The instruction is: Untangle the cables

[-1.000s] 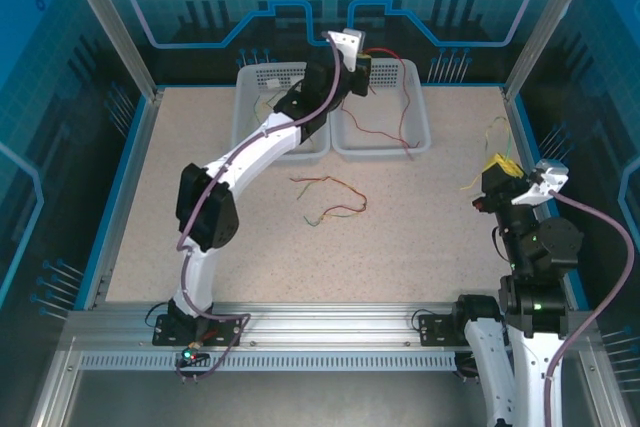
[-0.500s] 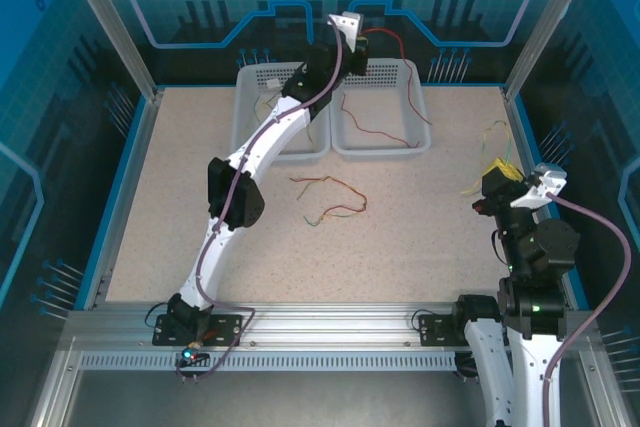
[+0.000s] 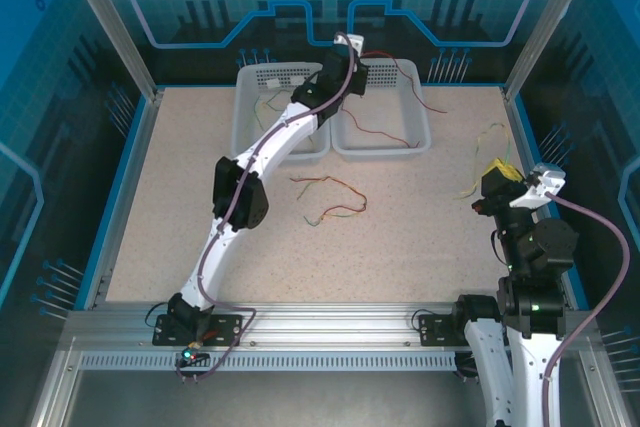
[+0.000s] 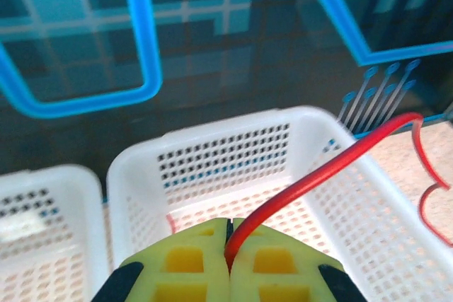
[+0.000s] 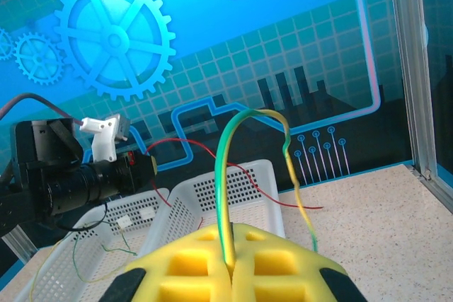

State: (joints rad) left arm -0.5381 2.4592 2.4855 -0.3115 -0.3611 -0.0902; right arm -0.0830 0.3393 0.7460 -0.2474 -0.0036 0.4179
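Note:
Next, my left gripper lets go of the red cable across the other red wire (image 3: pixel 387 136) in the front of its white tray.
My left gripper (image 3: pixel 357 59) hangs over the back of the right white tray (image 3: pixel 424 133), shut on a red cable (image 3: pixel 408 71). In the left wrist view that red cable (image 4: pixel 318 173) leaves the shut yellow fingertips of the left gripper (image 4: pixel 230 237) and arcs right over the tray's rim. At the table's right edge my right gripper (image 3: pixel 500 169) is shut on a green-yellow cable (image 3: pixel 490 133). In the right wrist view this cable (image 5: pixel 225 175) loops up from the right gripper (image 5: pixel 230 263). A tangle of red, orange and green cables (image 3: pixel 330 197) lies mid-table.
A second white tray (image 3: pixel 240 107) at the back left holds thin yellow and green wires (image 3: pixel 265 105). Another red wire (image 3: pixel 375 132) lies in the right tray. Glass walls and metal posts close in the table. The left arm stretches diagonally across the table's left half.
The left arm has stretched out towards the back, and its gripper has come lower over the right tray with the red cable, whose end now trails past the tray's right rim. The right arm is still.

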